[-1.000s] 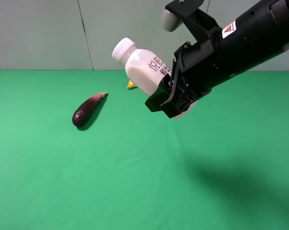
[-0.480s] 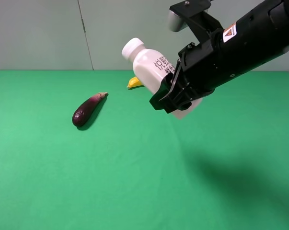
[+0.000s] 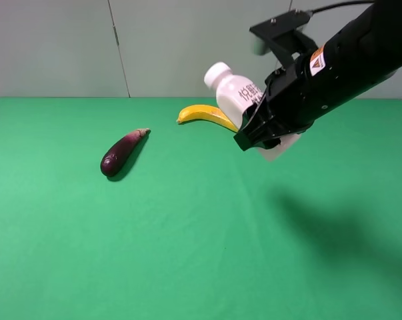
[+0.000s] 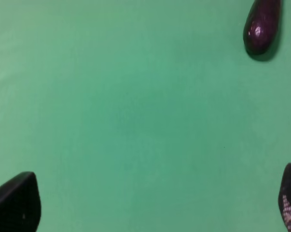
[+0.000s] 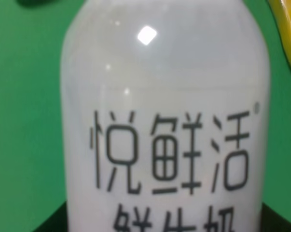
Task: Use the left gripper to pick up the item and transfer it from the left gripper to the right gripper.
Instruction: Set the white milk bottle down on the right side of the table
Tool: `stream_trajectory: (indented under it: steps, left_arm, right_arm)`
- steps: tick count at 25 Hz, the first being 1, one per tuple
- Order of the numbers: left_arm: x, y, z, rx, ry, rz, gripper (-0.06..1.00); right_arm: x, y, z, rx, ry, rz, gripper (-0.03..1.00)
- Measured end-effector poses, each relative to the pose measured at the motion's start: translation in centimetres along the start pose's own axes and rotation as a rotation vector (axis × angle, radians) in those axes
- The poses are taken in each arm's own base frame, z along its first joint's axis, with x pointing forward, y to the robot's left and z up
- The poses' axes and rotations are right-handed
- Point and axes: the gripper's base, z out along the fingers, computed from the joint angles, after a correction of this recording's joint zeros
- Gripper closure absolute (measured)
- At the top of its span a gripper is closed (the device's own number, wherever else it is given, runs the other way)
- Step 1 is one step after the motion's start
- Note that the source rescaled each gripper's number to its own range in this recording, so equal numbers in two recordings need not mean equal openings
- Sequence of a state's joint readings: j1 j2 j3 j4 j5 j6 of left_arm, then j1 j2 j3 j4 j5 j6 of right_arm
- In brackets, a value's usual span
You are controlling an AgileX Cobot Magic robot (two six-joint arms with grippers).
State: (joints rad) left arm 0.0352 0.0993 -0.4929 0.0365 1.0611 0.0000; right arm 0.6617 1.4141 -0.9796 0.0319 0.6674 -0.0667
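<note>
Next, my right gripper lets go of the white bottle on the green table (image 3: 301, 193) beside the arm's dark shadow.
The item, a white bottle (image 3: 236, 93) with a white cap and dark print, is held in the air, tilted with its cap up and to the left. My right gripper (image 3: 255, 133), on the arm with the red-and-white sticker, is shut on the bottle's lower body. In the right wrist view the bottle (image 5: 164, 121) fills the frame. My left gripper (image 4: 152, 203) is out of the exterior view. In the left wrist view its two black fingertips (image 4: 15, 205) stand wide apart over bare green cloth, open and empty.
A purple eggplant (image 3: 123, 152) lies on the green table (image 3: 154, 240) at the left, also in the left wrist view (image 4: 262, 25). A yellow banana (image 3: 204, 115) lies at the back, just left of the bottle, with its edge in the right wrist view (image 5: 287, 34).
My right arm has carried the bottle to the right and away from the camera. Most of the banana behind it has come into view, its right end still hidden behind the bottle. The eggplant has not moved.
</note>
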Motion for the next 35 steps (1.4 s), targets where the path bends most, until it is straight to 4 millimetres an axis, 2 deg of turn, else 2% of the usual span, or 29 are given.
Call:
stream_trajectory:
  steps: [10, 11, 13, 19, 24, 30, 35]
  left_arm:
    - [0.0, 0.0, 0.0, 0.0, 0.0, 0.0, -0.02]
    - [0.0, 0.0, 0.0, 0.0, 0.0, 0.0, -0.02]
    - [0.0, 0.0, 0.0, 0.0, 0.0, 0.0, -0.02]
    - [0.0, 0.0, 0.0, 0.0, 0.0, 0.0, -0.02]
    - [0.0, 0.0, 0.0, 0.0, 0.0, 0.0, -0.02]
    - [0.0, 0.0, 0.0, 0.0, 0.0, 0.0, -0.02]
    - [0.0, 0.0, 0.0, 0.0, 0.0, 0.0, -0.02]
  right_arm:
    - [1.1, -0.9, 4.6, 0.019, 0.177, 0.041, 0.96]
    - [1.1, -0.9, 4.6, 0.019, 0.177, 0.041, 0.96]
    - [1.6, -0.9, 6.4, 0.018, 0.236, 0.045, 0.96]
    - [2.5, -1.2, 8.9, 0.038, 0.321, 0.011, 0.96]
    - [2.7, -2.1, 9.4, 0.066, 0.332, -0.002, 0.96]
    - [3.0, -5.8, 9.2, 0.123, 0.311, 0.131, 0.96]
    - [3.3, -7.4, 9.0, 0.142, 0.313, 0.173, 0.96]
